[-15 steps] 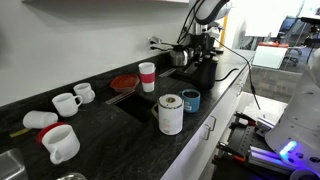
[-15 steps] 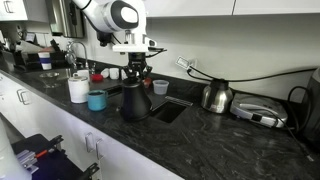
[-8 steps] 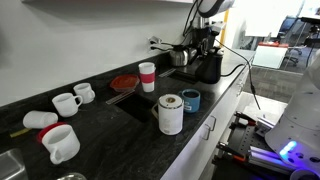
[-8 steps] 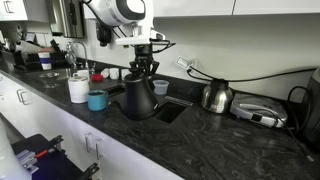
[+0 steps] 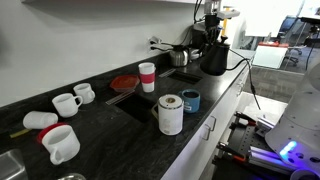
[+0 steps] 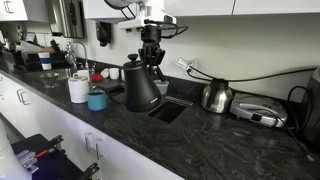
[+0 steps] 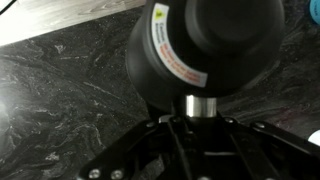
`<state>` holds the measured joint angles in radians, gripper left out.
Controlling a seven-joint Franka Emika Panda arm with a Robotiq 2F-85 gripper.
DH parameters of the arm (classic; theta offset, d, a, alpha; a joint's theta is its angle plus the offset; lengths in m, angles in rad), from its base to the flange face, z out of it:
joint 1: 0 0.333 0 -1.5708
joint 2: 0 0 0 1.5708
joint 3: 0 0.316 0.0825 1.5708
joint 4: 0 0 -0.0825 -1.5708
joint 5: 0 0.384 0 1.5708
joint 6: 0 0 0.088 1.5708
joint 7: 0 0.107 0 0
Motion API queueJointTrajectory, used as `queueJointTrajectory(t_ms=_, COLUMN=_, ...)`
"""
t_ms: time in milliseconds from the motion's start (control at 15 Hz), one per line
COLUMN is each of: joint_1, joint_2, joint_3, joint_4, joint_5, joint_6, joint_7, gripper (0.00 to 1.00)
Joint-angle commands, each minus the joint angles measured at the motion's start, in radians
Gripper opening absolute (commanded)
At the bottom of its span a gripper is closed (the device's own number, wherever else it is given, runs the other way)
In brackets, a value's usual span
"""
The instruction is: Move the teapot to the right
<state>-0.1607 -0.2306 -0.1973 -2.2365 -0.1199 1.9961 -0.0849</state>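
Note:
The black teapot, now hanging tilted over the sink's near edge, will be let go by my gripper on the dark counter (image 5: 214, 74), a little farther to the right.
The black glossy teapot (image 6: 140, 86) hangs tilted above the dark counter (image 6: 200, 135), over the sink's near edge. It also shows in an exterior view (image 5: 213, 58). My gripper (image 6: 152, 55) comes down from above and is shut on the teapot's side handle. In the wrist view the teapot's body (image 7: 205, 45) fills the upper frame, with a warning label on its side. Its handle, with a silvery collar (image 7: 200, 104), sits between the jaws of my gripper (image 7: 200, 122).
A blue mug (image 6: 97, 100) and a white canister (image 6: 78, 88) stand beside the teapot. A silvery kettle (image 6: 215, 96) and a flat appliance (image 6: 258, 112) stand on the other side, past the sink (image 6: 168, 106). White mugs (image 5: 67, 103) and a red plate (image 5: 125, 83) lie farther along.
The gripper has lifted the teapot off the counter. It now hangs higher and tilted, shifted slightly towards the kettle side.

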Motion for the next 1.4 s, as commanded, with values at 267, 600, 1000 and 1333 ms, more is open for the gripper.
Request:
queueJointTrajectory(t_ms=267, joint_1=-0.005, joint_2=0.004, joint_3=0.008, joint_4=0.001, joint_5=0.007, joint_6=-0.003, joint_7=0.015, gripper=0.06)
queueJointTrajectory(t_ms=600, joint_1=-0.075, joint_2=0.126, joint_3=-0.063, joint_4=0.077, joint_5=0.051, joint_6=-0.013, joint_7=0.159, gripper=0.06)
queueJointTrajectory(t_ms=1000, joint_1=-0.162, joint_2=0.249, joint_3=-0.153, joint_4=0.207, joint_5=0.141, joint_6=-0.03, joint_7=0.3, gripper=0.06)
queueJointTrajectory(t_ms=1333, joint_1=-0.162, joint_2=0.249, joint_3=-0.151, joint_4=0.181, joint_5=0.121, joint_6=0.005, joint_7=0.291, gripper=0.26)
